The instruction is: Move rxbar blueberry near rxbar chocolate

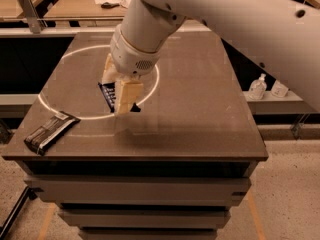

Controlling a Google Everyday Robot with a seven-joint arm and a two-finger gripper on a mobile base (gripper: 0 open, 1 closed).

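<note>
The robot's gripper should release the rxbar blueberry on the white ring's near curve (90, 112), next to the far end of the rxbar chocolate.
My gripper (117, 91) hangs over the middle-left of the dark table (200, 109), its pale fingers (125, 95) shut on the rxbar blueberry (107, 95), a dark navy bar with white text, held tilted a little above the surface. The arm covers most of the bar. The rxbar chocolate (50, 131), a black-brown bar with a pale stripe, lies flat near the table's front left corner, apart from the gripper.
A white ring (60, 64) is marked on the tabletop's left half. The table's front edge (135, 158) lies close below the bars. Two small white bottles (267, 88) stand on a low shelf at the right. Another table with clutter stands behind.
</note>
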